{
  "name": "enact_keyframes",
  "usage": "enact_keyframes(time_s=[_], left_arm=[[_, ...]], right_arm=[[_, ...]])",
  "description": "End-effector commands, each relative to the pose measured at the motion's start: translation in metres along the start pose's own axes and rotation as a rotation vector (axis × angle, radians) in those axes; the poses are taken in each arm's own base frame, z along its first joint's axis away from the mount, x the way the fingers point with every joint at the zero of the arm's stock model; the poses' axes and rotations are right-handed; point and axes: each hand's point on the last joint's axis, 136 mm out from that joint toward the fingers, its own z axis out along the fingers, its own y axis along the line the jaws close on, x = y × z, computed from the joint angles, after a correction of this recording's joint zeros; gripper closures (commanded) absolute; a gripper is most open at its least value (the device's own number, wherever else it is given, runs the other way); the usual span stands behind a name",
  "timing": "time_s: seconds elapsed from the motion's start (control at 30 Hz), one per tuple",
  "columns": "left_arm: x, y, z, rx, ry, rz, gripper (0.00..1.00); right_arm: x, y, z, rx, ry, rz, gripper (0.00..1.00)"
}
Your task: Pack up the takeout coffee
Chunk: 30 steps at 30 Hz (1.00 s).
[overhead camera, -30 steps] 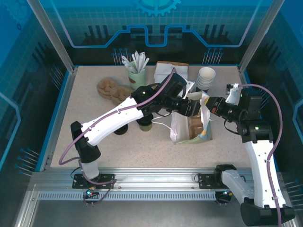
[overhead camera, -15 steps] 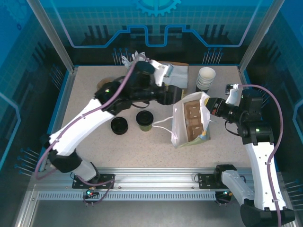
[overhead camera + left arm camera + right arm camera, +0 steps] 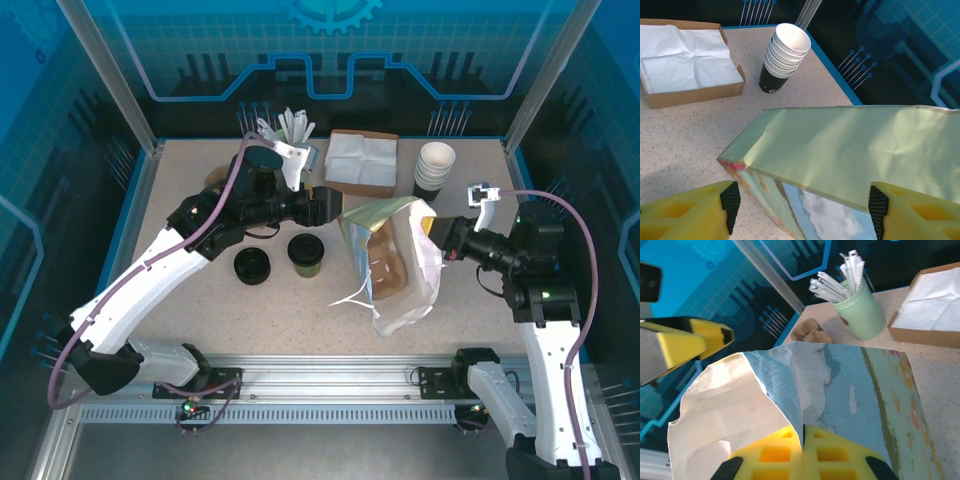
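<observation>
My right gripper should set the paper bag upright on the table (image 3: 387, 290) beside the takeout coffee.
The takeout coffee (image 3: 305, 253), a short pale green cup with a black lid, stands on the table left of the paper bag (image 3: 392, 262). The bag leans over with its mouth facing the near edge, and a brown insert shows inside. My right gripper (image 3: 446, 240) is shut on the bag's rim (image 3: 790, 405), seen up close in the right wrist view with its jaws (image 3: 803, 432) pressed together on the paper. My left gripper (image 3: 335, 210) is open beside the bag's upper left corner. In the left wrist view its jaws (image 3: 804, 202) straddle the bag's green side panel (image 3: 840, 150) without gripping it.
A second round black lid (image 3: 252, 266) lies left of the coffee. A napkin box (image 3: 360, 162) and a stack of lidless cups (image 3: 435, 165) stand at the back. A mint cup of white stirrers (image 3: 860, 310) stands at the back left. Brown carriers (image 3: 213, 181) lie under my left arm.
My left arm has drawn back to the left, out of the bag, and its jaws have opened wider. The right gripper has tipped the bag over, with its mouth turned toward the near edge.
</observation>
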Motion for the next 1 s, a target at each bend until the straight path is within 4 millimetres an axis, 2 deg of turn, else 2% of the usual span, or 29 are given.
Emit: enact_keyframes(time_s=[0.0, 0.1, 0.2, 0.4, 0.6, 0.73, 0.97], left_arm=[[-0.012, -0.011, -0.009, 0.052, -0.054, 0.049, 0.30], [-0.011, -0.008, -0.005, 0.040, -0.051, 0.055, 0.30], [-0.010, -0.005, -0.001, 0.032, -0.041, 0.050, 0.29], [-0.005, 0.003, 0.014, 0.018, -0.013, 0.023, 0.29], [0.007, 0.020, 0.032, -0.021, 0.041, -0.048, 0.29], [0.012, 0.032, 0.038, -0.047, 0.057, -0.083, 0.29], [0.018, 0.041, 0.042, -0.064, 0.072, -0.109, 0.30]], right_arm=[[-0.006, 0.013, -0.002, -0.074, -0.022, -0.063, 1.00], [-0.007, 0.013, -0.003, -0.065, -0.029, -0.050, 1.00], [-0.005, 0.005, -0.002, -0.025, -0.024, 0.001, 1.00], [0.002, -0.017, 0.010, 0.028, 0.017, 0.176, 1.00], [-0.004, -0.029, 0.023, 0.043, 0.034, 0.316, 1.00], [-0.004, -0.047, 0.034, 0.090, 0.053, 0.398, 1.00], [0.004, -0.094, 0.057, 0.222, 0.117, 0.493, 1.00]])
